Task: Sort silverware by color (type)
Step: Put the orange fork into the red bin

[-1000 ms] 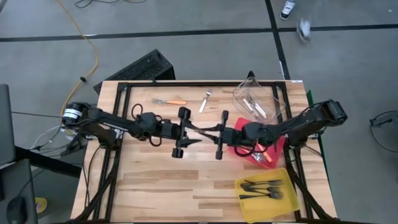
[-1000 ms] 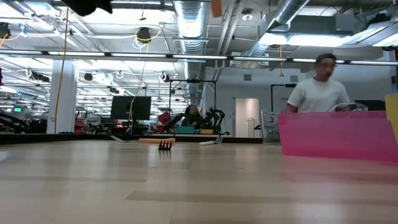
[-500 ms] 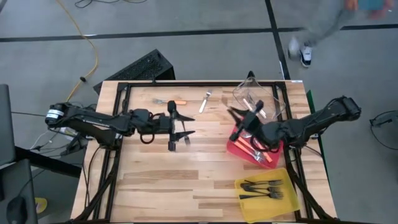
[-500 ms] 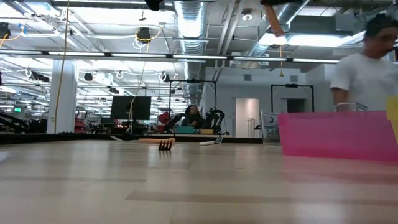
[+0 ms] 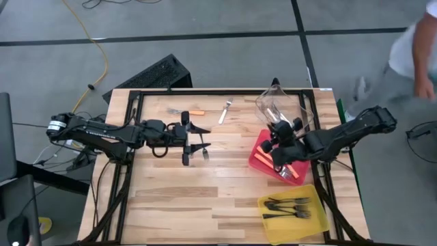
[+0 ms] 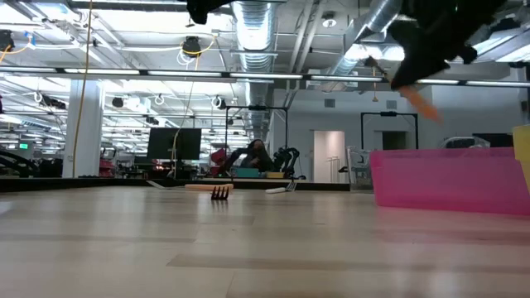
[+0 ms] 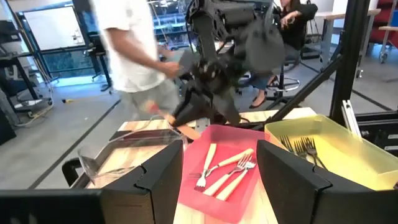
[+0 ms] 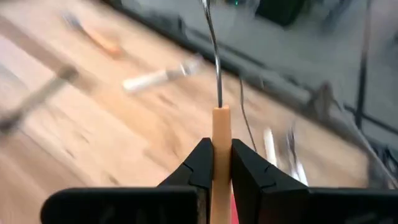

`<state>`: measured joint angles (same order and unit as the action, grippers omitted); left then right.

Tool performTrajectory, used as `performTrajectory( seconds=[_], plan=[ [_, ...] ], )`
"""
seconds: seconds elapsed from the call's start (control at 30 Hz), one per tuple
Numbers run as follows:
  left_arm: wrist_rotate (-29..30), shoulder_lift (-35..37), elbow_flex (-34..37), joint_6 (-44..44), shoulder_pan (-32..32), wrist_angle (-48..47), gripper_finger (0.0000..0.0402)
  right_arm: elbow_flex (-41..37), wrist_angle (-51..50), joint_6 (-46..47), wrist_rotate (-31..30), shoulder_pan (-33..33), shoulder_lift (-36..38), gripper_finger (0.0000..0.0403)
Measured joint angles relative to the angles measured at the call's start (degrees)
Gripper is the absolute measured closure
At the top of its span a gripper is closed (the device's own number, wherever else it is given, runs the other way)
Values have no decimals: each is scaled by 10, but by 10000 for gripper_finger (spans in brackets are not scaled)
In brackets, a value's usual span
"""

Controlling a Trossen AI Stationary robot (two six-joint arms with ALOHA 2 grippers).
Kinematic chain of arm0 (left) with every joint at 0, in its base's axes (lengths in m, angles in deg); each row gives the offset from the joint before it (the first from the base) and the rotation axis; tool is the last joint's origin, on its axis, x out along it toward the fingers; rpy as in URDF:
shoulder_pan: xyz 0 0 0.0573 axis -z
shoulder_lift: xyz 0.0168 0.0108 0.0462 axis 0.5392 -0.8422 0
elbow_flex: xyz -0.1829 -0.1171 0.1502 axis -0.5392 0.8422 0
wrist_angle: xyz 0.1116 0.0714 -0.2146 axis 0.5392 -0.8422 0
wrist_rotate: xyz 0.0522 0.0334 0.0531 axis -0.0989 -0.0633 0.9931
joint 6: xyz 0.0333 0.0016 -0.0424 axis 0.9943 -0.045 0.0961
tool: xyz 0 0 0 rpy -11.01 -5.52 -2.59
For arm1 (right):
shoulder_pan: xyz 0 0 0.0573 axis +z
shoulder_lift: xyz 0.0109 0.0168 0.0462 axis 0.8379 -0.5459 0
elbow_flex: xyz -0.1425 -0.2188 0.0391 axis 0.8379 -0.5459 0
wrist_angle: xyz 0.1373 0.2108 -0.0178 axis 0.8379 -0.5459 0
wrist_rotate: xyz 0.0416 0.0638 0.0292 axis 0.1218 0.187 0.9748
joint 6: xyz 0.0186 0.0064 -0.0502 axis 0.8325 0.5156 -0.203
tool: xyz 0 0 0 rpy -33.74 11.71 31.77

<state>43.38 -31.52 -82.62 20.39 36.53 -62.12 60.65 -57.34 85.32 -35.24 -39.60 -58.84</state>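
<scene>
The orange-handled fork in my right gripper will be let go in the red bin (image 5: 277,155), beside the orange handles, toward the clear bin.
My right gripper (image 5: 278,140) hangs over the red bin (image 5: 263,147), shut on an orange-handled fork (image 8: 216,74) with a thin metal head. The red bin holds a few more orange-handled forks (image 7: 225,171). My left gripper (image 5: 202,142) stands open above the table's middle with nothing between its fingers (image 7: 163,180). An orange-handled fork (image 5: 188,111) and a pale fork (image 5: 225,111) lie flat on the table at the far side. Several black forks (image 5: 290,207) lie in the yellow bin (image 5: 311,229). My right gripper pinches the fork's orange handle (image 8: 221,124) between its two fingers. The fork lies along the fingers, and its handle's front and metal head (image 8: 212,43) stick out past the fingertips. It is lifted clear, above the red bin.
A clear bin (image 5: 300,119) with pale pieces stands at the far right, beyond the red bin. A black frame (image 5: 205,94) runs along the table's edges. A person (image 5: 416,48) passes beyond the table's far right corner. Bare wood lies in the near left part.
The two grippers met over the table's middle with the fork between them. My right gripper has carried the fork toward the right edge, turned and sunk over the red bin. My left gripper has drawn back toward the left edge without the fork.
</scene>
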Motion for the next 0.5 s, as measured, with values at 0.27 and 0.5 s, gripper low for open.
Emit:
performTrajectory(
  seconds=[0.27,0.5],
  plan=[
    [0,0,0,-2,0,-7,209,0,-94,84,101,4,-90,347],
    [1,0,0,-13,0,-33,210,0,-159,179,184,67,-138,347]
  ],
)
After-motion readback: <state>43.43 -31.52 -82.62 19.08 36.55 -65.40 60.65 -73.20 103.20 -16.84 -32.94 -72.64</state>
